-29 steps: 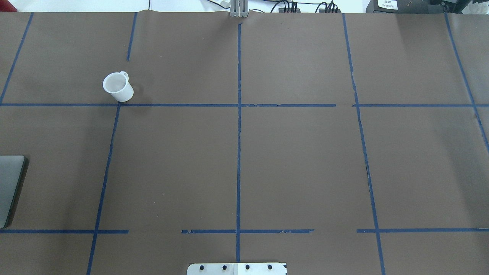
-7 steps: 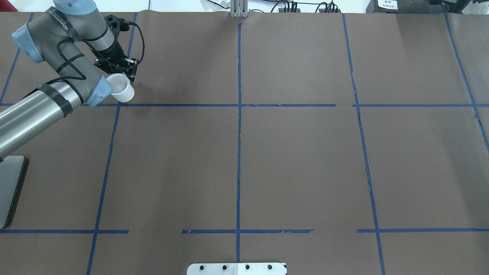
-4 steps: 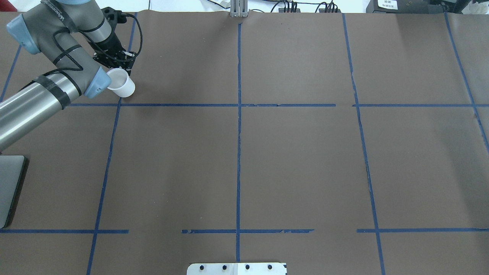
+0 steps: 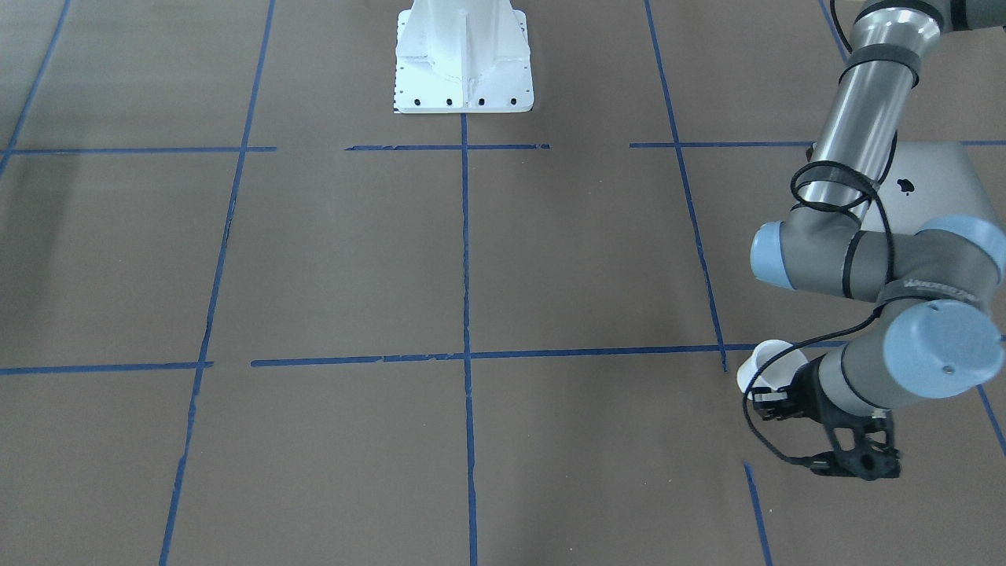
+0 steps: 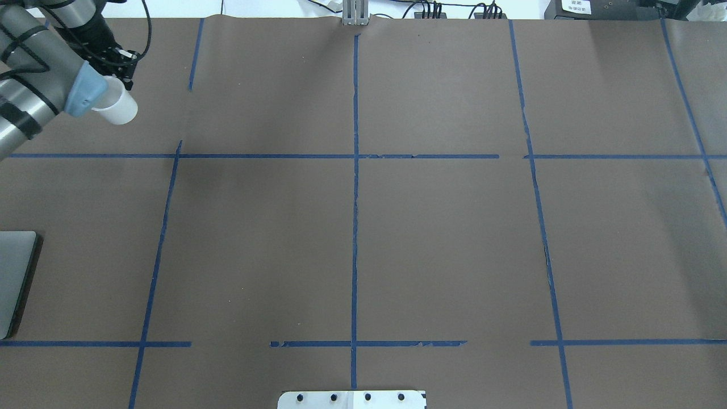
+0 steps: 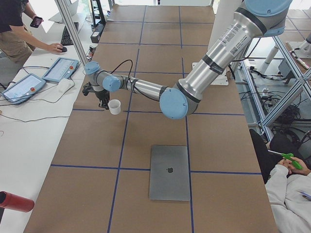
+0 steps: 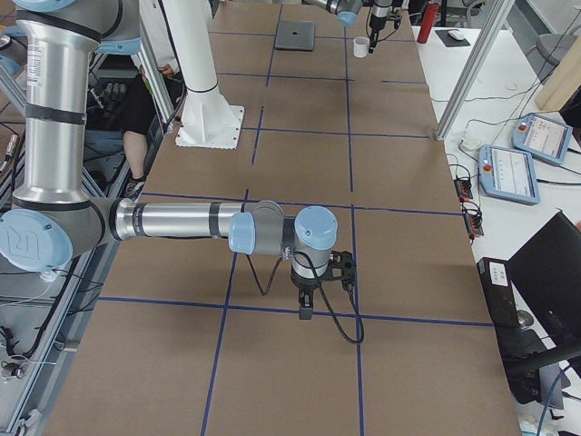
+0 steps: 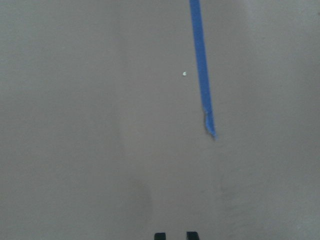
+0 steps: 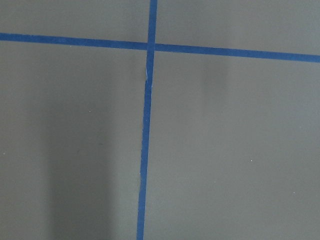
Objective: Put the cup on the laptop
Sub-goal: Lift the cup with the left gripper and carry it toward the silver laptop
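Observation:
The robot's left gripper needs to release the small white cup on the middle of the silver-grey laptop (image 4: 927, 192), over the laptop's dark logo.
The small white cup (image 5: 120, 105) hangs in my left gripper (image 5: 124, 78), which is shut on its rim by the handle and holds it above the table at the far left. It also shows in the front view (image 4: 769, 363) and the left side view (image 6: 114, 106). The silver-grey laptop (image 6: 169, 172) lies flat and closed nearer the robot, apart from the cup; only its edge (image 5: 14, 278) shows overhead. My right gripper (image 7: 306, 309) hovers high over the table at the other end. I cannot tell whether it is open or shut.
Blue tape lines (image 5: 355, 156) grid the brown table. The white robot base (image 4: 464, 55) stands at the near middle edge. Teach pendants (image 6: 60, 69) and an operator's hand (image 6: 53, 47) are beside the table. A red cylinder (image 6: 14, 201) lies at its side.
My left gripper has closed on the cup, lifted it off the tape crossing, and carried it to the left and farther from the robot. The laptop has not moved.

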Robot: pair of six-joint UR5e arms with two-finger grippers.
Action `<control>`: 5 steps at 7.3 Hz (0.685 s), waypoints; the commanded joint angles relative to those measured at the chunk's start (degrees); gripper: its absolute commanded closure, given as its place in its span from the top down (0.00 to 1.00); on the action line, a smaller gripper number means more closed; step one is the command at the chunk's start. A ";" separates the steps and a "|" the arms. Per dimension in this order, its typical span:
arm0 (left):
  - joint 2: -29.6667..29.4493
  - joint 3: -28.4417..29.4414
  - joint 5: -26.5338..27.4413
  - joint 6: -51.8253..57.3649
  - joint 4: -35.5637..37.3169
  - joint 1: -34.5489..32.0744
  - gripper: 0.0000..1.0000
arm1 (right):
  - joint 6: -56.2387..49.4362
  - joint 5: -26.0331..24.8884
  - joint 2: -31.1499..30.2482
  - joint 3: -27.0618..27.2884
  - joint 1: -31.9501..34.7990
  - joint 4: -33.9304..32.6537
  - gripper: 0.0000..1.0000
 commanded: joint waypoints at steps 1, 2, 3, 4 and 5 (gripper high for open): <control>11.81 -14.65 0.16 8.25 8.77 -3.71 0.00 | 0.06 -0.09 0.00 0.00 0.00 -0.05 1.00; 20.74 -21.14 -0.10 9.16 8.71 -4.41 0.00 | 0.06 0.00 0.00 0.00 0.00 -0.05 1.00; 28.49 -25.90 -0.19 9.86 8.10 -4.42 0.00 | 0.06 0.00 0.00 0.00 0.00 -0.05 1.00; 34.48 -27.87 -0.37 9.78 4.78 -4.42 0.00 | 0.06 0.00 0.00 0.00 0.00 -0.05 1.00; 41.33 -28.32 -2.63 9.26 -3.86 -4.42 0.00 | 0.06 0.00 0.00 0.00 0.00 -0.05 1.00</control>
